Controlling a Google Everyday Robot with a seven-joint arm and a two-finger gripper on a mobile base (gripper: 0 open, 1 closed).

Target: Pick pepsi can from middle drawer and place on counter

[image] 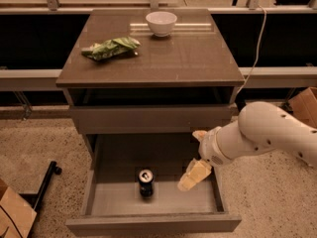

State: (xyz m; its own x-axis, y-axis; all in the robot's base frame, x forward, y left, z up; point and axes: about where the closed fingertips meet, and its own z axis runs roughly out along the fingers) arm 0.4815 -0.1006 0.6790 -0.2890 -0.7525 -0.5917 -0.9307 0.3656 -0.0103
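I will next close on the upper half of the pepsi can (145,180) standing in the middle drawer, just below its silver top.
The pepsi can (145,183) stands upright on the grey floor of the pulled-out middle drawer (99,207), near its centre, silver top facing up. My gripper (194,175) hangs over the drawer's right half, to the right of the can and apart from it, with nothing in it. The white arm reaches in from the right. The counter (188,58) is the brown top slab of the cabinet above.
On the counter are a white bowl (161,23) at the back and a green snack bag (111,48) at the left. A closed drawer front (148,119) sits above the open drawer. A cardboard box (303,105) stands right, a black stand leg (42,185) left.
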